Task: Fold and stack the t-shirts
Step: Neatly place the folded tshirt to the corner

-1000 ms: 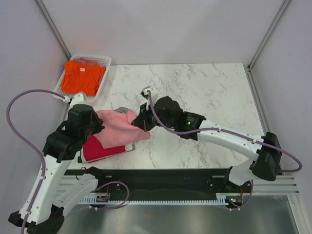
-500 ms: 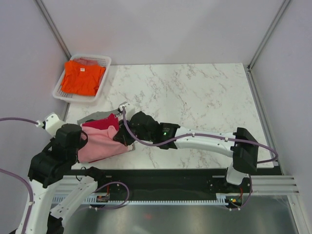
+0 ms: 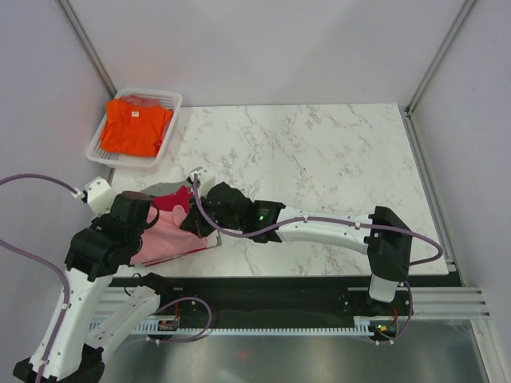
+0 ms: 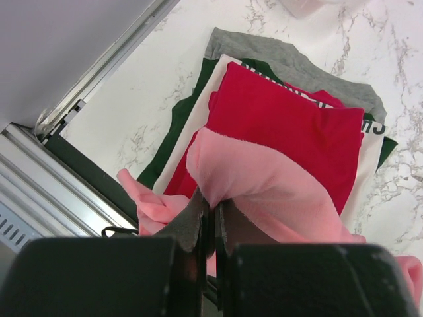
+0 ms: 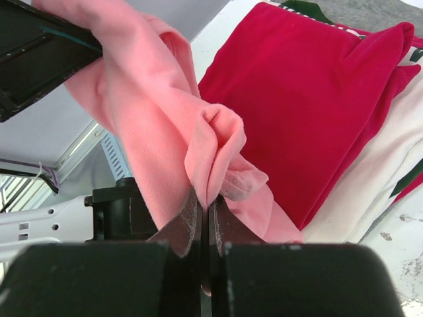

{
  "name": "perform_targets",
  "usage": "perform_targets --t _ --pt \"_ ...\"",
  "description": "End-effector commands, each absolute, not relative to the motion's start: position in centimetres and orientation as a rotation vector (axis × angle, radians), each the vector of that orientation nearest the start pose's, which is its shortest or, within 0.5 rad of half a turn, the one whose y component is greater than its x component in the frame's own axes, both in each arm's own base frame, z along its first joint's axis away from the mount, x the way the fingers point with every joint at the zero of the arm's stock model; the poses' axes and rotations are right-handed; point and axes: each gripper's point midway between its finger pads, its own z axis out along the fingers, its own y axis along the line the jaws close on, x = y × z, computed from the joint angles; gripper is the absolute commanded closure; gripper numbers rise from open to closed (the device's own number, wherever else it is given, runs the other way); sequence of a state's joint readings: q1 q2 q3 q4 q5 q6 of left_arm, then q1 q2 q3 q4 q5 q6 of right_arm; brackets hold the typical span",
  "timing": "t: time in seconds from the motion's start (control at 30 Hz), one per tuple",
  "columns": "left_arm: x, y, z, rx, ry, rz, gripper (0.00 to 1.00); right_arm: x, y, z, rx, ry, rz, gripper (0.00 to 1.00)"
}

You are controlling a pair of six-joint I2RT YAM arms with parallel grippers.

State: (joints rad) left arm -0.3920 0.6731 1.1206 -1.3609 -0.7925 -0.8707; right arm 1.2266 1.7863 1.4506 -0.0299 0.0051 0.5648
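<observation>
The robot's right gripper will release the light pink t-shirt, now hanging between both grippers over a stack, on top of the folded crimson red t-shirt (image 3: 168,225) (image 5: 287,115).
A light pink t-shirt (image 3: 169,237) hangs between both grippers over a stack at the table's near left. My left gripper (image 4: 213,206) is shut on one pinched fold of the pink t-shirt (image 4: 264,181). My right gripper (image 5: 205,206) is shut on another fold of it (image 5: 158,125). Under it lies a folded crimson red t-shirt (image 4: 284,125), also in the right wrist view (image 5: 310,99), on white (image 5: 370,185), dark green and grey (image 4: 284,59) shirts. An orange t-shirt (image 3: 134,125) lies in the basket.
A white mesh basket (image 3: 171,99) stands at the far left corner of the marble table (image 3: 319,152). The table's metal front rail (image 4: 59,185) runs just below the stack. Grey walls close in the left and right sides.
Both grippers carried the pink t-shirt from the table's left middle toward the near left, over the stack. The left arm first pulled back, then came forward a little.
</observation>
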Motion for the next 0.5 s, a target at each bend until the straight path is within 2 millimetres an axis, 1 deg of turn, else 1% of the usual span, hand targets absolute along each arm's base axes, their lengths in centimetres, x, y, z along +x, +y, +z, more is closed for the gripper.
perform_targets --t 0.0,0.07,0.17,0.2,0.33,0.43,0.47 --pt "15.5 5.6 24.8 -0.856 1.982 0.357 0.98 16.7 53.2 24.9 -0.668 1.956 1.183 1.0" --pt "15.7 5.4 24.5 -0.851 1.989 0.357 0.98 16.7 53.0 24.7 -0.664 1.963 1.181 1.0" --pt "16.0 5.1 24.3 -0.847 2.007 0.346 0.98 16.5 52.7 25.2 -0.663 1.955 1.192 1.0" --pt "16.0 5.0 24.4 -0.851 2.012 0.34 0.98 16.4 52.6 25.7 -0.66 1.946 1.198 1.0" --pt "15.4 5.0 24.8 -0.863 2.002 0.294 0.98 16.0 52.1 26.6 -0.657 1.933 1.213 1.0" --pt "15.2 4.8 24.5 -0.858 2.014 0.279 0.98 15.7 52.1 26.7 -0.655 1.936 1.221 1.0" --pt "15.3 4.4 24.3 -0.858 2.022 0.253 0.98 15.6 52.2 26.6 -0.658 1.94 1.222 1.0"
